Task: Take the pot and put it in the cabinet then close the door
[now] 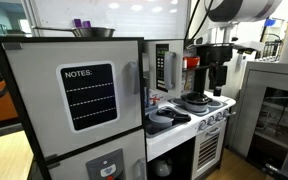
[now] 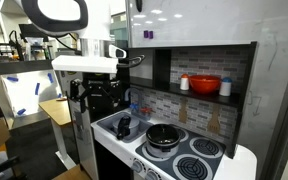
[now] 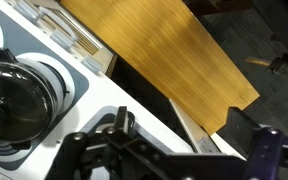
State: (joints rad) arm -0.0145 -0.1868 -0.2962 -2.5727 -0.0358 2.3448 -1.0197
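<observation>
The end of the pan's handle [image 1: 187, 118] [image 3: 129, 119] is over the grey sink, beside the stove, and my gripper will move there next and close on it.
The pot [image 1: 195, 100] is small, round and dark with a lighter rim, and it sits on the toy stove [image 2: 164, 135]. In the wrist view the pot [image 3: 12, 98] lies at the far left on the white top. My gripper [image 3: 189, 150] hangs open with nothing between its fingers, over the white counter's edge and to one side of the pot. Both exterior views show the gripper [image 1: 212, 85] [image 2: 99, 106] a little above counter height. The cabinet [image 1: 152, 50] is the small grey microwave-like box, and its door [image 1: 161, 68] has a dark striped window. I cannot tell how far the door stands ajar.
A big grey unit with a "NOTES" board [image 1: 88, 96] carries a steel pan [image 1: 92, 32] on top. A red bowl [image 2: 204, 85] sits on the shelf behind the stove. Burner rings [image 2: 204, 148] and a sink with a blue-grey tap [image 2: 122, 125] flank the pot. Wooden floor [image 3: 164, 50] lies beyond the counter.
</observation>
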